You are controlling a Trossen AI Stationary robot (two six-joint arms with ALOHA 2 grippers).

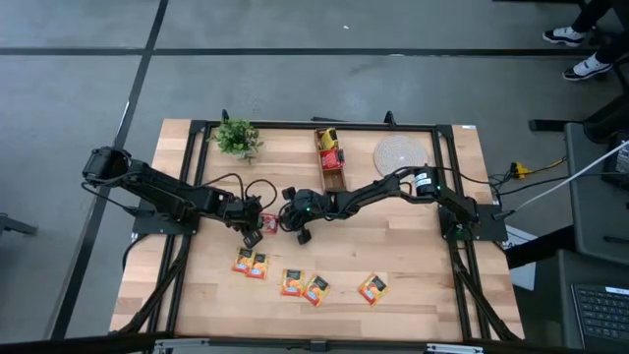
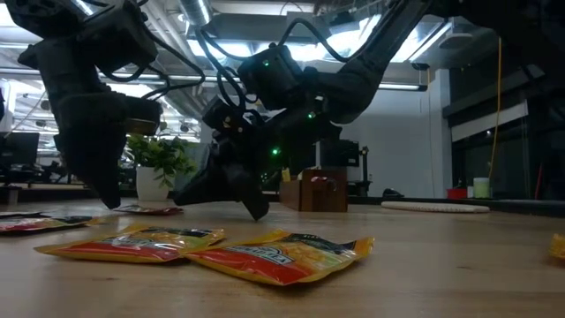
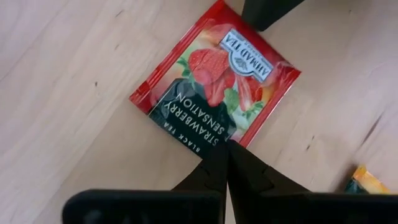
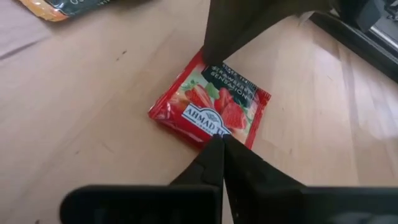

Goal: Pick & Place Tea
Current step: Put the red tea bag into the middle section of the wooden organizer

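Observation:
The sachet's brand edge lies flat at my right gripper's closed fingers, so next I open them around that edge and pinch while my left gripper steadies the sachet's opposite edge (image 4: 239,74).
A red strawberry tea sachet (image 3: 211,87) lies flat on the wooden table (image 1: 413,265), near its middle. My left gripper (image 3: 227,146) is shut, with its tips on one edge of the sachet. My right gripper (image 4: 217,142) is shut at the opposite edge and shows in the left wrist view as a dark finger (image 3: 267,12). In the high view the two grippers (image 1: 257,230) (image 1: 281,224) face each other across the sachet (image 1: 268,224). Several orange sachets (image 1: 291,282) lie flat toward the near edge. My left gripper touches the sachet's edge beside the dark label (image 3: 214,134) with its shut fingertips, slanting down from the table's left. The sachet lies flat under them. My right gripper is shut and empty at the opposite edge, by the brand label (image 4: 208,127), touching it only with its fingertips, slanting down from the table's right. The sachet still rests on the table.
A wooden box (image 1: 331,162) holding sachets stands at the far middle, a small potted plant (image 1: 236,138) at the far left, and a round pale mat (image 1: 401,154) at the far right. More orange sachets (image 1: 250,264) (image 1: 372,287) lie near the front.

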